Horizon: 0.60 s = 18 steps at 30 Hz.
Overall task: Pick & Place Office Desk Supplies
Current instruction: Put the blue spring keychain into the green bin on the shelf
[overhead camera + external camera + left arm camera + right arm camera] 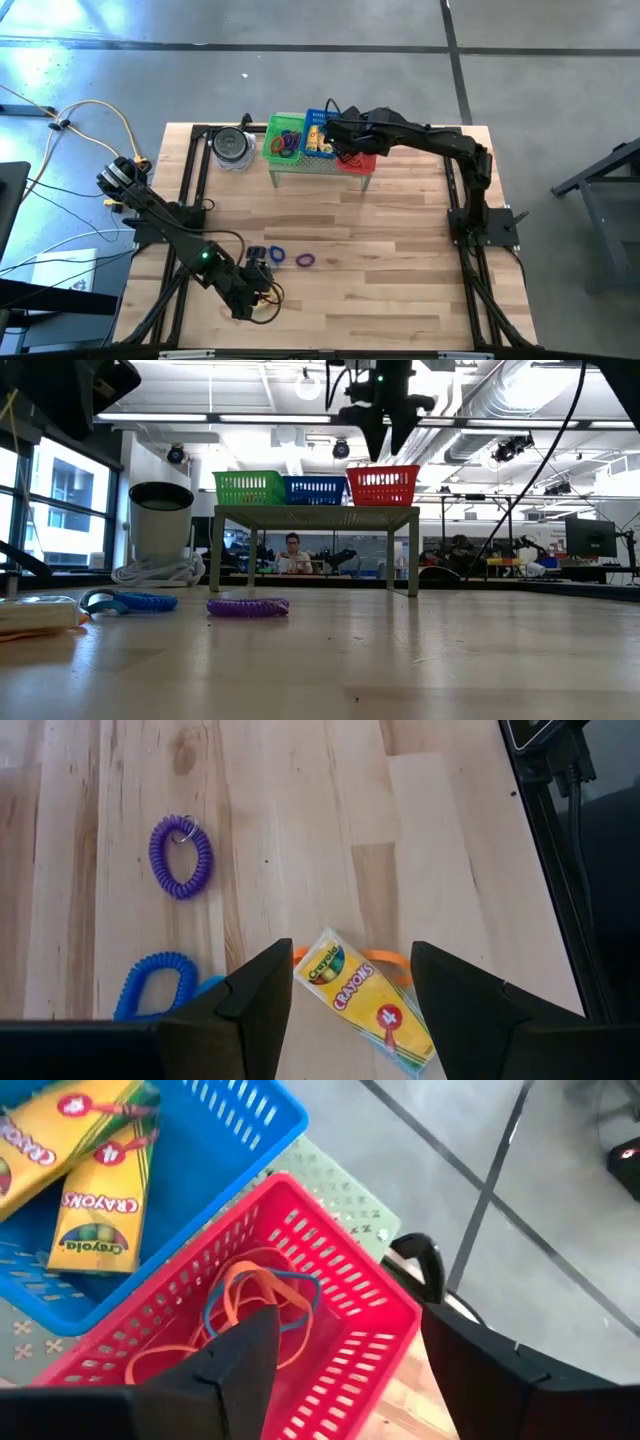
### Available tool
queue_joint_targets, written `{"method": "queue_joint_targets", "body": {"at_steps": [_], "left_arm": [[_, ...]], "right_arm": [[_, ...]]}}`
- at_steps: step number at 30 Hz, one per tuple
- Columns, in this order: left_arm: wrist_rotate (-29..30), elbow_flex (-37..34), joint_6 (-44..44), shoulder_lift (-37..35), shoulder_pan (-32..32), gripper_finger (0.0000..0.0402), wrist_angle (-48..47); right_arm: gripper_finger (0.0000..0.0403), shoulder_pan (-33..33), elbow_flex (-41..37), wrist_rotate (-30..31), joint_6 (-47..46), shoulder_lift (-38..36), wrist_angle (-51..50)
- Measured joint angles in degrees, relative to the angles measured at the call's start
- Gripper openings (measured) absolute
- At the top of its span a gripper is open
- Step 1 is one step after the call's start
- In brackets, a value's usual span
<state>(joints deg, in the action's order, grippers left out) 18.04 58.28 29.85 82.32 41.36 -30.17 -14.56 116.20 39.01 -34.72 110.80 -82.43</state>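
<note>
The blue coil loop's far side (277,248) (127,996), which faces away from the yellow crayon box, is the next spot that my left gripper should go to and close on.
In the left wrist view my left gripper (352,958) is open near the table's near left part, its fingers on either side of a yellow crayon box (365,1005) without touching it. The box lies flat on the wood, over an orange band loop (388,960). A purple coil loop (181,856) and a blue coil loop (155,985) lie beside it. My right gripper (350,1320) is open and empty above the red basket (350,1295), where orange and blue bands (255,1295) lie. Two crayon boxes (100,1220) lie in the blue basket (235,1120).
The green (283,140), blue (318,135) and red baskets stand in a row on a small green mesh stand (315,518) at the table's far middle. A round grey tin (232,147) sits left of it. A person sits in the room beyond the table (293,555).
</note>
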Motion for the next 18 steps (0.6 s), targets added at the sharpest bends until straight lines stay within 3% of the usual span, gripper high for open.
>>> {"method": "queue_joint_targets", "body": {"at_steps": [9,18], "left_arm": [[-0.13,0.0,-1.32,0.0,0.0,0.0197,-1.81],[-0.1,0.0,-2.87,0.0,0.0,0.0197,-1.75]], "right_arm": [[0.0233,4.61,0.0,5.48,-3.03,-7.18,0.26],[0.0233,16.6,0.01,12.08,-4.75,-12.32,0.31]]}}
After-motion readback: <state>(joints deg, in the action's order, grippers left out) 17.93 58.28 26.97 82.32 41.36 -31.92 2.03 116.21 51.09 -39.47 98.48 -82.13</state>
